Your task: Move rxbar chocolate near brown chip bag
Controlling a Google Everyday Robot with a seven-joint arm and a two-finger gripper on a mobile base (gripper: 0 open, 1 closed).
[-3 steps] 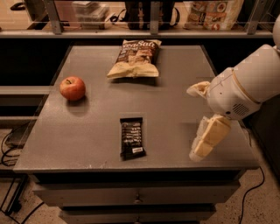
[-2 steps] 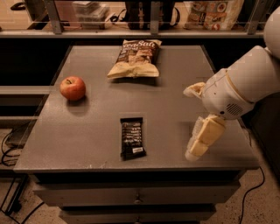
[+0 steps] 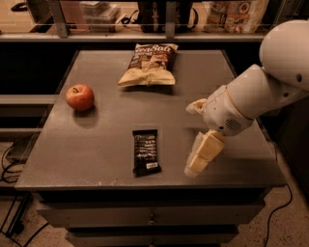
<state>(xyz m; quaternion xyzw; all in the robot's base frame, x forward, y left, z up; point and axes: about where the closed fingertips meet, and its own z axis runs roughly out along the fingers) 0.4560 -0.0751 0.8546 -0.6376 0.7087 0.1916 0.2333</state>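
Observation:
Next, my gripper moves to the rxbar chocolate's middle (image 3: 146, 151) and closes there, so that the end toward the table's front edge stays free.
The rxbar chocolate (image 3: 146, 152) is a small black wrapper bar lying flat near the front middle of the grey table (image 3: 101, 130). The brown chip bag (image 3: 149, 64) lies at the back middle of the table, dark brown on top and cream-tan below. My gripper (image 3: 190, 140) hangs over the front right of the table, just right of the bar and not touching it. Its two cream fingers (image 3: 203, 152) are spread apart with nothing between them.
A red apple (image 3: 80, 97) sits on the left side of the table. A shelf with bags and boxes (image 3: 235, 14) runs behind the table. Drawers (image 3: 149, 217) are below the front edge. Cables lie on the floor at the left.
The arm and gripper have moved left, closer to the rxbar chocolate. The bar, the chip bag and the apple have not moved.

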